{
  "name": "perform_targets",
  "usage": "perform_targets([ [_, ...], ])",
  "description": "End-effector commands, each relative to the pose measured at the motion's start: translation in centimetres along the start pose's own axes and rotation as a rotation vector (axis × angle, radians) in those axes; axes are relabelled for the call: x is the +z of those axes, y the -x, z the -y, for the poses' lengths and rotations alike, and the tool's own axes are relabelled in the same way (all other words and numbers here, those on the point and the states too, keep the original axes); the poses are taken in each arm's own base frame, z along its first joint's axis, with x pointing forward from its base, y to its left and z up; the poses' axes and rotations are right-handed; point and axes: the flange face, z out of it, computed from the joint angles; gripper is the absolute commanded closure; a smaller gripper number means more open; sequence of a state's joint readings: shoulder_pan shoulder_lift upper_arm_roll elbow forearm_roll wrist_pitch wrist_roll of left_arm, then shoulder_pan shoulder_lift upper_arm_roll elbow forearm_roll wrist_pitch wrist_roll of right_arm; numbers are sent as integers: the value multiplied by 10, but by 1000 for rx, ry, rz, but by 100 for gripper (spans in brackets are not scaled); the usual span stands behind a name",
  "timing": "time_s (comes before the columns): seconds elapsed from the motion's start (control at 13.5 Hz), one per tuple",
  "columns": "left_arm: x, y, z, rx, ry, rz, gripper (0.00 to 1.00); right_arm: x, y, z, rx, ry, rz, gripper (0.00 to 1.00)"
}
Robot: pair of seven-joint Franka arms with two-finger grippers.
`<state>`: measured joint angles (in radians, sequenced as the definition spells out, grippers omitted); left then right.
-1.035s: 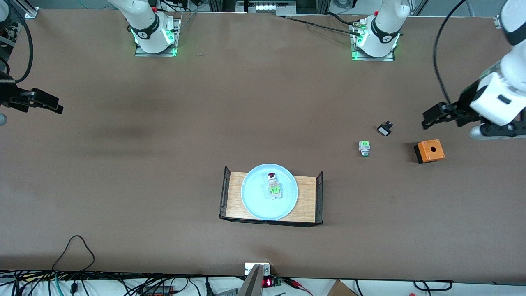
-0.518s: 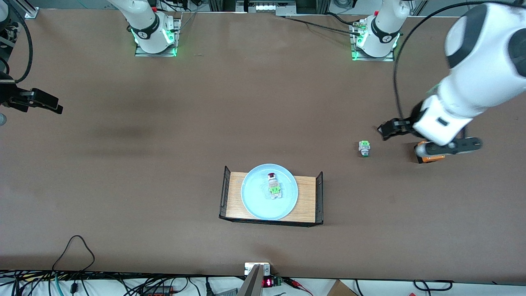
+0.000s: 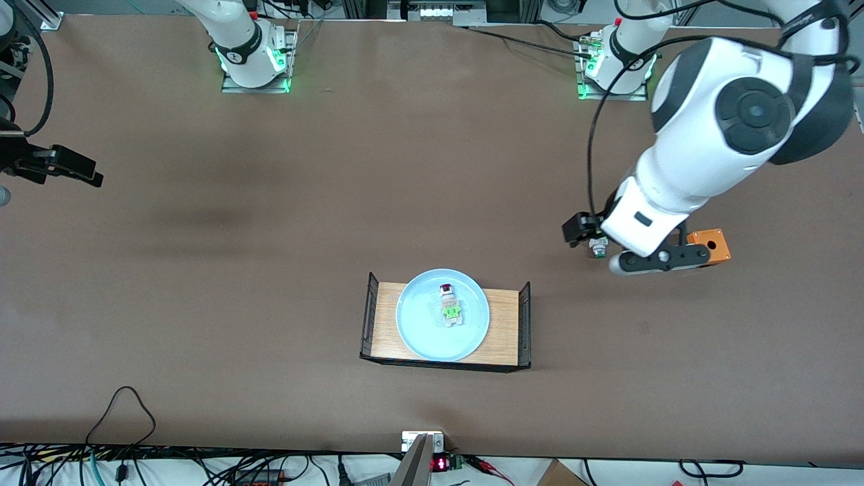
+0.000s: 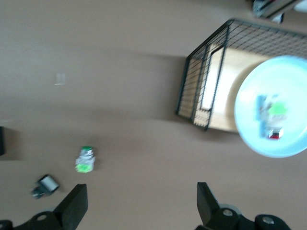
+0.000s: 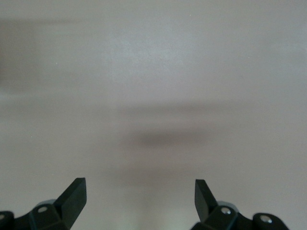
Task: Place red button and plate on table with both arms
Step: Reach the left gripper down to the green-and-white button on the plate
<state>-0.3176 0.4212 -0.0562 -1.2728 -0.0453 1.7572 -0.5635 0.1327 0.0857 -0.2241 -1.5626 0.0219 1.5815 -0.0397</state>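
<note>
The robot's left gripper needs to next move to the red button's green part [image 3: 451, 311] [image 4: 277, 109] on the pale blue plate and close there.
The red button [image 3: 449, 304] lies on the pale blue plate [image 3: 422, 327], which rests on a small wooden tray [image 3: 506, 324] on the brown table [image 3: 270, 236]. My left gripper [image 3: 575, 231] is open and empty in the air, over the table beside a green-capped switch [image 3: 598, 252]. The left wrist view shows my left gripper [image 4: 142, 208] open, with the plate [image 4: 249, 129], the red button [image 4: 272, 120] and the tray [image 4: 201, 91] some way off. My right gripper [image 3: 71, 172] waits open at the right arm's end of the table. The right wrist view shows it [image 5: 140, 199] over bare tabletop.
An orange box [image 3: 710, 244] with a round hole stands beside the green-capped switch, partly under the left arm. The left wrist view shows the green-capped switch [image 4: 85, 160] and a small black-and-white switch [image 4: 45, 185]. The tray has black wire-mesh ends [image 3: 368, 314].
My left arm has swung in from the left arm's end of the table toward the middle and now covers the black-and-white switch in the front view. The right arm has not moved.
</note>
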Motion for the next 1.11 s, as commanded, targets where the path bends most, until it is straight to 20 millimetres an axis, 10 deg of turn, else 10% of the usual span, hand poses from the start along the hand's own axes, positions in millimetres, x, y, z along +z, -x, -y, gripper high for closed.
perform_targets([
  [0.0, 20, -8, -41, -98, 59, -72, 0, -3, 4, -1, 12, 10, 3, 0],
  [1.04, 110, 15, -174, -241, 116, -276, 0, -4, 4, -2, 16, 7, 1, 0],
])
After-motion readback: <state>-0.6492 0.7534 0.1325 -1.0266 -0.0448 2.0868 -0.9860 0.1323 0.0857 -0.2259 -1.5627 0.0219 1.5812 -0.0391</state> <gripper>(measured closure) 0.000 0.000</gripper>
